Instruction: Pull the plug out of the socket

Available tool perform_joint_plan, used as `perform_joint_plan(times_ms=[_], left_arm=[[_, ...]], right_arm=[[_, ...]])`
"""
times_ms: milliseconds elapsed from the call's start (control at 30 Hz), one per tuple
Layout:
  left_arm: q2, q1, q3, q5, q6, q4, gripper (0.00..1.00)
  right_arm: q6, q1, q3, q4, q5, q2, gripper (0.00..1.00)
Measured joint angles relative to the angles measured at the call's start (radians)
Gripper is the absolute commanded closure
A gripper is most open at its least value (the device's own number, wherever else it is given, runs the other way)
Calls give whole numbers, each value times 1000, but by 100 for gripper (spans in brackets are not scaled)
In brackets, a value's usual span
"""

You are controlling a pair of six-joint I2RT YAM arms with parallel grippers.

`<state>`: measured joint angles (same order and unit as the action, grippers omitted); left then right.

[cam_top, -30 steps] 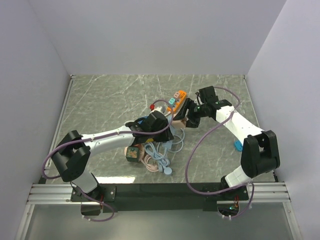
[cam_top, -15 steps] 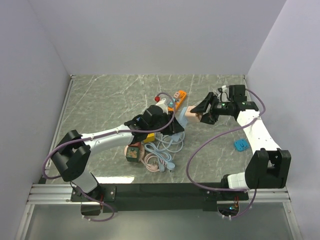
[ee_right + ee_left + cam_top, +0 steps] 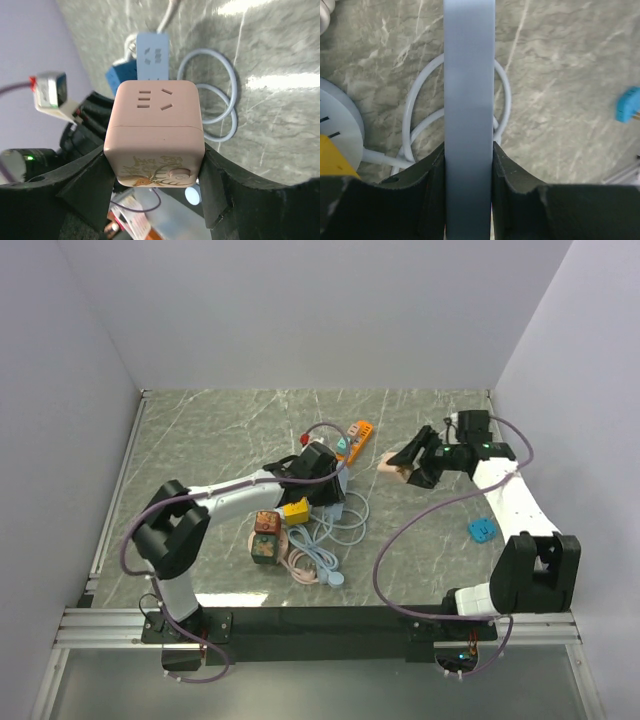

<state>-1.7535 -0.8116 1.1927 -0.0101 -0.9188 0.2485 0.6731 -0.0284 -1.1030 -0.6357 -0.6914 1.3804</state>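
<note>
I need to release the pale blue power strip from my left gripper on bare table (image 3: pixel 147 483), beside the metal bar that is on the left gripper's own side.
The plug is a pink cube adapter (image 3: pixel 154 135) with a deer print. My right gripper (image 3: pixel 154 147) is shut on its two sides and holds it above the table at the right (image 3: pixel 394 469). The socket is a pale blue power strip (image 3: pixel 152 50). It lies well apart from the cube, and its empty holes face the right wrist camera. My left gripper (image 3: pixel 468 150) is shut across the strip's narrow body (image 3: pixel 469 90). In the top view the left gripper (image 3: pixel 325 485) sits at the table's middle and hides most of the strip.
Pale blue cable coils (image 3: pixel 322 538) and a pink cable (image 3: pixel 294 562) lie near the left gripper. A yellow block (image 3: pixel 296 510) and two printed cubes (image 3: pixel 265 535) sit beside them. An orange device (image 3: pixel 358 430) lies behind. A small blue piece (image 3: pixel 482 530) lies at the right.
My right gripper has drawn back to the right with the pink cube, off the blue strip. The left arm has shifted a little, still clamped on the strip.
</note>
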Motion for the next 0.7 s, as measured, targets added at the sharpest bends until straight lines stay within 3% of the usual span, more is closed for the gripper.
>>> perform_joint_plan(times_ms=[167, 400, 567, 700], left_arm=[[-39, -21, 50, -43, -15, 81, 100], [46, -24, 47, -27, -18, 122, 100], [100, -22, 206, 14, 2, 189, 100], [165, -14, 364, 42, 17, 217, 100]], right_arm=[[12, 77, 0, -14, 93, 50, 100], [-10, -62, -18, -114, 478, 42, 100], [-3, -155, -6, -138, 692, 109, 100], [13, -167, -6, -139, 755, 233, 100]])
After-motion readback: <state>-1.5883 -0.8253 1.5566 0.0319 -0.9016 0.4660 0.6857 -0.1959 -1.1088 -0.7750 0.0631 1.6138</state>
